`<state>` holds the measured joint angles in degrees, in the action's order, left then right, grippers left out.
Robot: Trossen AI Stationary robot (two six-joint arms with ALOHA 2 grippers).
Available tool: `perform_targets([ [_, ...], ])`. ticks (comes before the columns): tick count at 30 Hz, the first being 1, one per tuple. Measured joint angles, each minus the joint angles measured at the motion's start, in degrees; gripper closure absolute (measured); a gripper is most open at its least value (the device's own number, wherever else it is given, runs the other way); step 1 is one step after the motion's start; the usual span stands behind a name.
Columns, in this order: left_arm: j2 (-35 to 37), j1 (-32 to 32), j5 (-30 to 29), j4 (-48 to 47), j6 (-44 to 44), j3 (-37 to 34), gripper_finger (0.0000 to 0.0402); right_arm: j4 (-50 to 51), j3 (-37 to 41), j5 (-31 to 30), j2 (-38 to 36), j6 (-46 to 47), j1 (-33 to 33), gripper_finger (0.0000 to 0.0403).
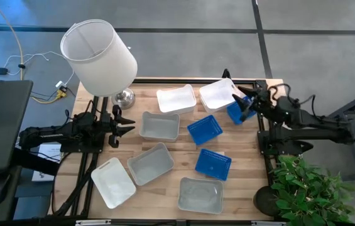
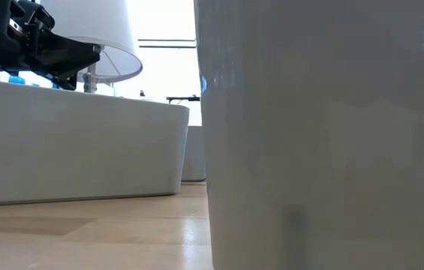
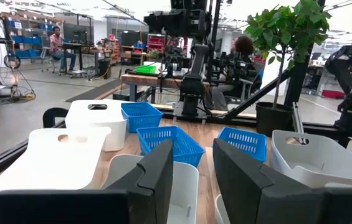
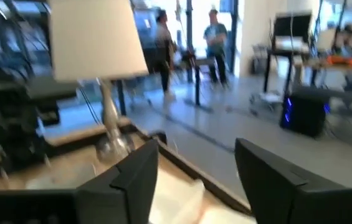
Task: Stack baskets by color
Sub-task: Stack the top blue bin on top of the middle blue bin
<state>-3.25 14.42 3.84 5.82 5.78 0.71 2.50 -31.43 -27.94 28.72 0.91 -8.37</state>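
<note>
The blue basket beside the far white basket will be held by my right gripper, which will close on the blue basket's side rim (image 1: 232,117) facing the neighbouring blue basket.
Nine baskets lie on the wooden table. Three are white (image 1: 176,99) (image 1: 217,94) (image 1: 112,182), three pale grey (image 1: 160,126) (image 1: 150,164) (image 1: 200,195), and three blue (image 1: 205,129) (image 1: 213,163) (image 1: 237,113). All rest on their bottoms, and none is stacked. My right gripper (image 1: 245,108) hangs open and level above the far-right blue basket, partly hiding it, with nothing between its fingers (image 4: 194,180). My left gripper (image 1: 119,122) stands open at the table's left side, pointing at the grey basket, and is empty (image 3: 193,180).
A lamp with a large white shade (image 1: 98,55) stands at the far left corner, its metal foot (image 1: 124,98) on the table. A potted plant (image 1: 306,188) stands on the table's near right corner. In the low view, basket walls (image 2: 324,135) block most of the sight.
</note>
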Motion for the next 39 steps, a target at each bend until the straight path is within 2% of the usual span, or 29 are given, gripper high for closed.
perform_targets([
  [4,0.0,0.0,0.0,0.0,0.0,0.0,0.03,9.5,-5.7,-2.0,4.7,0.6,0.0,0.0165],
  [8,0.0,0.0,0.0,0.0,0.0,0.0,0.03,19.8,-11.7,-2.0,7.4,2.9,0.0,0.0152],
  [15,0.0,0.0,0.0,0.0,0.0,0.0,0.03,56.5,-24.3,-1.5,14.1,30.7,0.0,0.0151],
  [19,0.0,0.0,0.0,0.1,0.1,0.0,0.03,65.1,-26.9,0.8,18.3,38.2,0.0,0.0151],
  [22,0.0,0.0,0.0,0.1,1.0,0.0,0.03,66.1,-26.0,3.6,21.7,39.0,-0.5,0.0151],
  [27,0.0,0.0,0.0,0.2,1.6,0.0,0.03,65.0,-19.1,6.2,27.8,36.0,-4.5,0.0151],
  [35,0.0,0.0,0.0,1.9,1.6,0.0,0.03,49.9,-7.8,12.5,30.9,33.2,-10.6,0.0151],
  [39,0.0,0.0,0.0,1.9,1.6,0.0,0.03,45.6,-5.6,12.3,31.0,33.4,-10.8,0.0151],
])
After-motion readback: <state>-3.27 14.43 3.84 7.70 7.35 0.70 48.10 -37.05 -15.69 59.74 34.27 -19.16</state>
